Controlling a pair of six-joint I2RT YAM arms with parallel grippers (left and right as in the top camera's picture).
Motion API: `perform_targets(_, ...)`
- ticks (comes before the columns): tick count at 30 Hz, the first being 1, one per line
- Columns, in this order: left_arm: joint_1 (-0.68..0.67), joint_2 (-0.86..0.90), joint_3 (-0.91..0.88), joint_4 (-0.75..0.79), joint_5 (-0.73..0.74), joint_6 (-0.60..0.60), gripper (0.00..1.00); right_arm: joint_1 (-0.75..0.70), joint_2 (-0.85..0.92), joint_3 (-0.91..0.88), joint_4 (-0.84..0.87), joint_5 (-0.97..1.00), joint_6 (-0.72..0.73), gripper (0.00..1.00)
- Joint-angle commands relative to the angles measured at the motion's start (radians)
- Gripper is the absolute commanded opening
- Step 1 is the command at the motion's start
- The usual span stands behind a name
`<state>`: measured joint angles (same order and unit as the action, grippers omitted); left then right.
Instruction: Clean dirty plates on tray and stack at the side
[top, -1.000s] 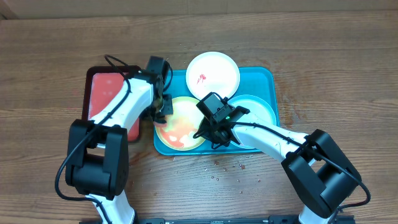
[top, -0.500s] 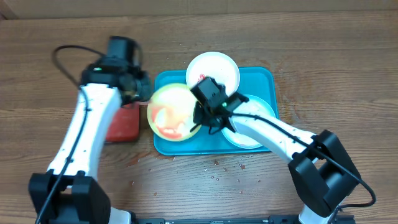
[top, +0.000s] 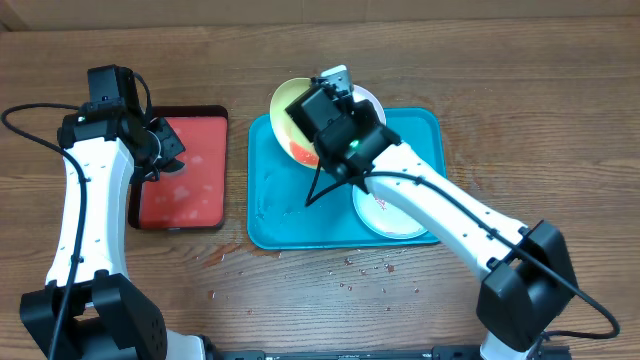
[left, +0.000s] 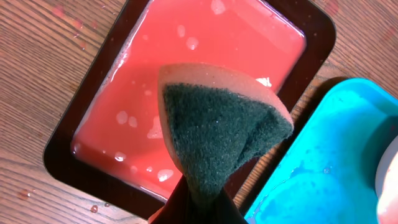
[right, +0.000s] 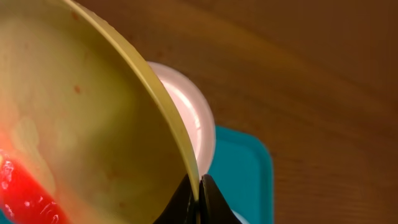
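Next, my right gripper releases the yellow plate on the wooden table (top: 507, 135) (right: 349, 173) next to the turquoise tray, opposite the red tray.
My right gripper (top: 322, 140) is shut on the rim of the yellow plate (top: 290, 122) and holds it tilted above the back left of the turquoise tray (top: 285, 215); red sauce shows on the plate (right: 81, 143). The white plate (right: 189, 121) lies behind it, mostly hidden overhead. The mint-green-rimmed plate (top: 390, 215) lies in the tray under my right arm. My left gripper (top: 160, 150) is shut on a green and tan sponge (left: 217, 127) above the red tray (left: 199, 68).
The red tray (top: 185, 170) with a dark rim sits left of the turquoise tray and holds wet drops. Small crumbs and sauce specks (top: 360, 270) lie on the wooden table in front of the turquoise tray.
My right gripper has lifted the yellow plate up and back, tilting it. My left arm has swung left with the sponge, out over the red tray.
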<state>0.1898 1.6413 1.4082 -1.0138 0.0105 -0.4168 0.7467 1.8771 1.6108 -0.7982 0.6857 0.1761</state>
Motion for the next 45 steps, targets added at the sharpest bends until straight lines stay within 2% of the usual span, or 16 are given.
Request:
perform_targets(1, 0.001, 0.006, 0.012, 0.005, -0.015, -0.01, 0.04, 0.085, -0.01, 0.029, 0.052, 0.33, -0.2, 0.04)
perform_targets(5, 0.001, 0.006, 0.012, 0.005, -0.021, -0.01, 0.04, 0.163, -0.01, 0.029, 0.144, 0.477, -0.319, 0.04)
perform_targets(13, 0.001, 0.006, 0.012, 0.004, -0.029, -0.01, 0.04, 0.248, -0.01, 0.029, 0.201, 0.534, -0.517, 0.03)
perform_targets(17, 0.001, 0.006, 0.012, 0.003, -0.029, -0.01, 0.04, 0.25, -0.01, 0.029, 0.201, 0.665, -0.516, 0.04)
perform_targets(19, 0.001, 0.006, 0.012, 0.003, -0.029, -0.01, 0.04, 0.248, -0.01, 0.029, 0.193, 0.658, -0.454, 0.04)
perform_targets(21, 0.001, 0.006, 0.012, 0.003, -0.029, -0.01, 0.04, 0.24, -0.01, 0.028, 0.154, 0.561, -0.308, 0.04)
perform_targets(23, 0.001, 0.006, 0.012, 0.003, -0.029, -0.01, 0.04, 0.225, -0.01, 0.024, 0.09, 0.31, -0.197, 0.04)
perform_targets(25, 0.001, 0.006, 0.012, 0.002, -0.029, -0.01, 0.04, 0.204, -0.006, 0.015, 0.054, 0.072, -0.211, 0.04)
perform_targets(27, 0.001, 0.006, 0.012, -0.002, -0.029, -0.01, 0.04, 0.189, -0.013, 0.019, 0.045, 0.204, -0.201, 0.04)
perform_targets(30, 0.0, 0.006, 0.012, 0.001, -0.029, -0.01, 0.04, 0.197, -0.046, 0.048, 0.091, 0.587, -0.098, 0.04)
perform_targets(32, 0.0, 0.006, 0.012, 0.0, -0.029, -0.01, 0.04, 0.2, -0.077, 0.053, 0.143, 0.682, -0.085, 0.04)
perform_targets(35, 0.0, 0.006, 0.012, 0.0, -0.029, -0.01, 0.04, 0.171, -0.097, 0.051, 0.129, 0.435, -0.086, 0.04)
perform_targets(38, 0.0, 0.006, 0.012, 0.0, -0.029, -0.01, 0.04, 0.103, -0.082, 0.006, 0.079, -0.06, -0.122, 0.04)
perform_targets(39, 0.0, 0.006, 0.012, 0.0, -0.029, -0.01, 0.04, 0.08, -0.073, -0.014, 0.075, -0.134, -0.146, 0.04)
perform_targets(40, 0.0, 0.006, 0.012, 0.0, -0.029, -0.01, 0.04, 0.054, -0.068, -0.031, 0.058, -0.162, -0.143, 0.04)
perform_targets(45, 0.0, 0.006, 0.012, 0.001, -0.029, -0.01, 0.04, -0.062, -0.117, -0.003, -0.019, -0.208, 0.142, 0.04)
